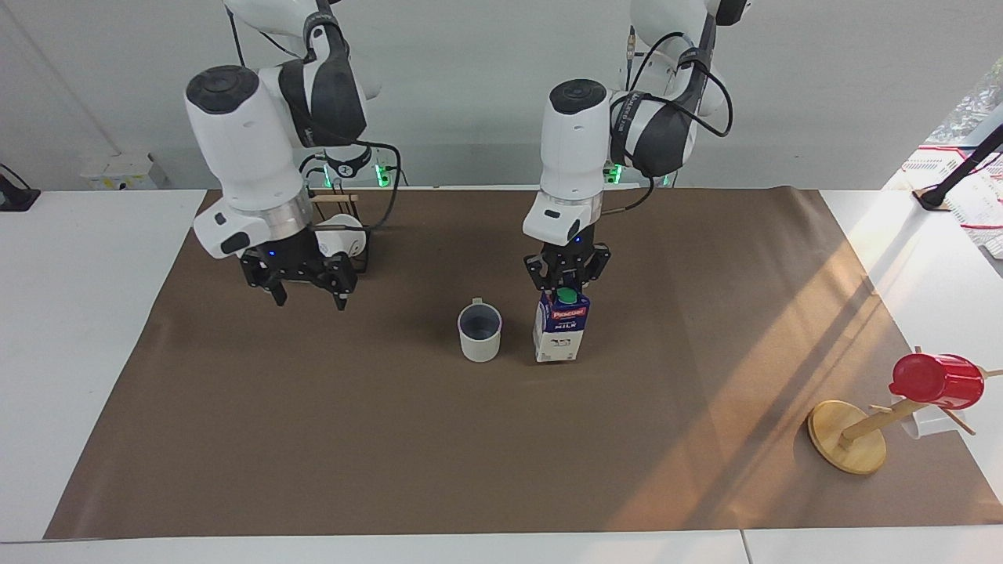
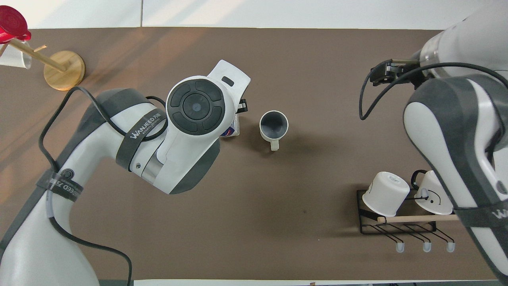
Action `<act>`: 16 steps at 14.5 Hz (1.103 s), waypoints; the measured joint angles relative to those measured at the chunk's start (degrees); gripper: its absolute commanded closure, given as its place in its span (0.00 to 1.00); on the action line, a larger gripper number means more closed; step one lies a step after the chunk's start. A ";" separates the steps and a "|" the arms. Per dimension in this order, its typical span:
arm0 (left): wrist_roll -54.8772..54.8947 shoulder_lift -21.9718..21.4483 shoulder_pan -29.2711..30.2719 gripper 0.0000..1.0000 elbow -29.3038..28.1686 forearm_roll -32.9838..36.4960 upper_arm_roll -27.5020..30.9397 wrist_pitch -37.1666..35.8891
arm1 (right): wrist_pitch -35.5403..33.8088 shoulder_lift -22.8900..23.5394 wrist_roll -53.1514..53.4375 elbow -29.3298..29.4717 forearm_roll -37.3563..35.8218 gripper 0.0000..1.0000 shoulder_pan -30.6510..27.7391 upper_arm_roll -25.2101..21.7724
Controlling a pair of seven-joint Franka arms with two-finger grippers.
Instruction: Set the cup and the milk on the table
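My left gripper will release the milk on the brown sheet [image 2: 237, 138] next to the cup, on the side by the wooden mug tree.
The cup [image 1: 479, 333] stands upright on the brown sheet of the table [image 1: 313, 439], free of both grippers; it also shows in the overhead view [image 2: 274, 124]. The milk [image 1: 561, 330] stands upright beside the cup, toward the left arm's end. My left gripper [image 1: 566, 287] is shut on the carton's top. In the overhead view the left arm hides all but a sliver of the milk [image 2: 233, 131]. My right gripper [image 1: 311, 301] is open and empty, raised over the sheet beyond the mug rack, farther from the robots; it also shows in the overhead view [image 2: 379, 74].
A black rack with two white mugs [image 2: 391, 194] stands near the robots at the right arm's end. A wooden mug tree [image 1: 846, 435] with a red cup [image 1: 936, 381] stands at the left arm's end, farther from the robots.
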 measured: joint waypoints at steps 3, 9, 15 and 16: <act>-0.12 0.30 -0.87 1.00 0.00 0.00 0.00 0.00 | -7.93 -4.59 -4.82 0.10 0.00 0.00 -3.93 -0.02; -0.43 1.46 -2.44 1.00 -0.01 0.00 -0.04 0.00 | -17.55 -7.11 -6.22 3.04 0.02 0.00 -8.42 0.00; -1.01 1.73 -2.96 1.00 -0.03 0.00 -0.07 0.00 | -18.13 -6.78 -7.11 3.30 0.02 0.00 -7.84 0.83; -1.08 1.73 -3.04 1.00 -0.05 0.00 -0.07 0.00 | -18.09 -6.77 -8.49 3.30 -0.01 0.00 -7.93 0.76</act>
